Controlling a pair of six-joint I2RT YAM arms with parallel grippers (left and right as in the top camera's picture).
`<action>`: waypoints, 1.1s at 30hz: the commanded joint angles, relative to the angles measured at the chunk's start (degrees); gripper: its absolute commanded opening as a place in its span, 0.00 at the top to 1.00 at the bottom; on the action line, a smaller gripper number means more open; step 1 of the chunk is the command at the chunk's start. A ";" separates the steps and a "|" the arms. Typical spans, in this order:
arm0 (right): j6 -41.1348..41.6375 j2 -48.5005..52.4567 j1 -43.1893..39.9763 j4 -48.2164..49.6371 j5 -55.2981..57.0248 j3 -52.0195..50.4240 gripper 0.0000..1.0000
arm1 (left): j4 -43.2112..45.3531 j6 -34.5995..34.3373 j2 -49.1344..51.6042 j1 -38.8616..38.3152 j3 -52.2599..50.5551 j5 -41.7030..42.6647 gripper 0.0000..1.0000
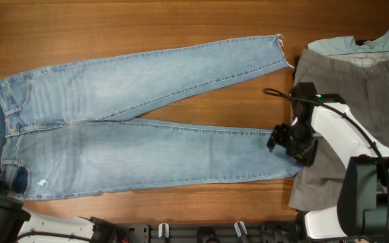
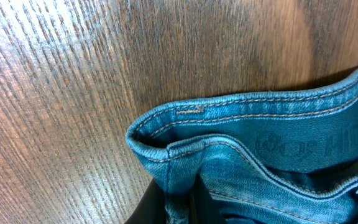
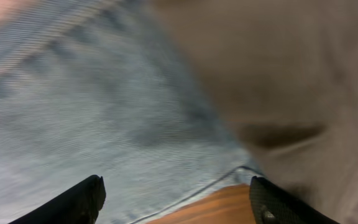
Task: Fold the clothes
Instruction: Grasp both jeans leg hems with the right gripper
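Note:
My right gripper will pinch the leg's near edge further inward (image 1: 275,178) before it folds that leg onto the far leg, because the near leg's hem end meets the grey trousers.
The light blue jeans (image 1: 134,145) lie flat on the wooden table, waist at the left, legs spread toward the right, frayed hem at the upper right (image 1: 281,46). My left gripper (image 2: 182,208) is at the front left corner of the table and is shut on the waistband corner (image 2: 166,140) of the jeans. My right gripper (image 3: 176,199) is open just above the hem end of the near leg (image 3: 104,112); in the overhead view it (image 1: 282,138) hovers at that leg's right end, beside the grey trousers (image 1: 363,88).
The grey trousers (image 3: 291,74) lie at the right edge with a pale blue-green shirt (image 1: 363,44) under their top. Bare wood (image 1: 113,20) shows along the far side and between the jeans' legs.

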 commanded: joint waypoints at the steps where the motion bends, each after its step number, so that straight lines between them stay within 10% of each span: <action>1: -0.28 0.52 -1.95 0.20 -1.01 -3.41 0.30 | 1.62 -0.33 2.67 0.26 -0.72 0.70 0.96; 4: -0.17 0.52 -1.92 4.33 -5.90 -7.45 0.50 | 1.57 -0.33 2.60 0.26 -0.72 0.72 0.96; 11: -0.24 0.50 -1.92 10.12 -11.61 -11.93 0.61 | 1.38 -0.31 2.60 0.26 -0.72 2.01 0.96; 16: -3.65 0.50 -1.55 6.40 -12.28 -12.52 0.40 | 1.27 -0.31 2.60 0.26 -0.72 1.99 0.96; 33: -3.43 -14.78 -1.55 -0.50 -17.53 -10.97 0.41 | 1.90 -0.04 2.60 0.26 -0.72 1.97 0.96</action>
